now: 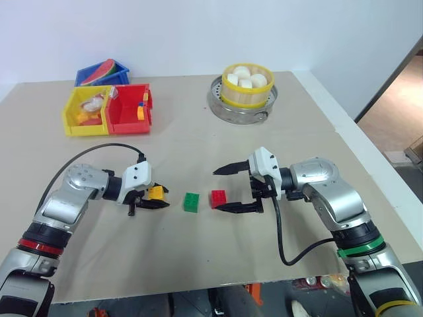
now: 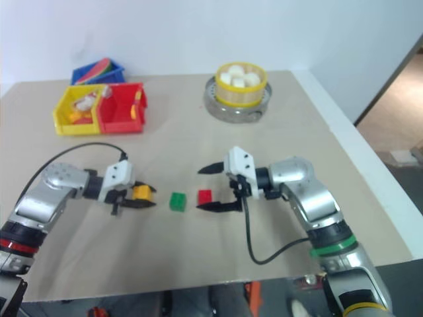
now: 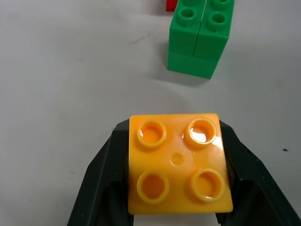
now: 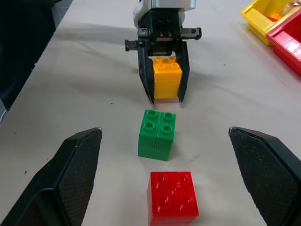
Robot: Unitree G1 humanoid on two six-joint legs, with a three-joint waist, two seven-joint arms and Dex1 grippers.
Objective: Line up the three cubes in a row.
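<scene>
My left gripper needs to let go of the yellow cube on the table (image 1: 162, 205) (image 3: 236, 148) next to the green cube, in line with the red cube.
My left gripper (image 1: 156, 200) is shut on the yellow cube (image 1: 156, 192), studs up, very low over the table. In the left wrist view its black fingers (image 3: 101, 174) clamp both sides of that cube (image 3: 178, 165). To its right the green cube (image 1: 192, 201) rests on the table, with the red cube (image 1: 217, 198) a small gap further right. The three sit roughly on one line in the right wrist view: red (image 4: 172, 197), green (image 4: 157, 134), yellow (image 4: 166, 77). My right gripper (image 1: 217, 191) stands wide open, its fingers to either side of the red cube without touching it.
A yellow bin (image 1: 84, 111), a red bin (image 1: 130, 109) and a blue bin (image 1: 100, 72) stand at the back left. A metal steamer (image 1: 243, 105) holding a bamboo basket of white buns stands at the back centre. The table's right edge (image 1: 357, 142) borders lower floor.
</scene>
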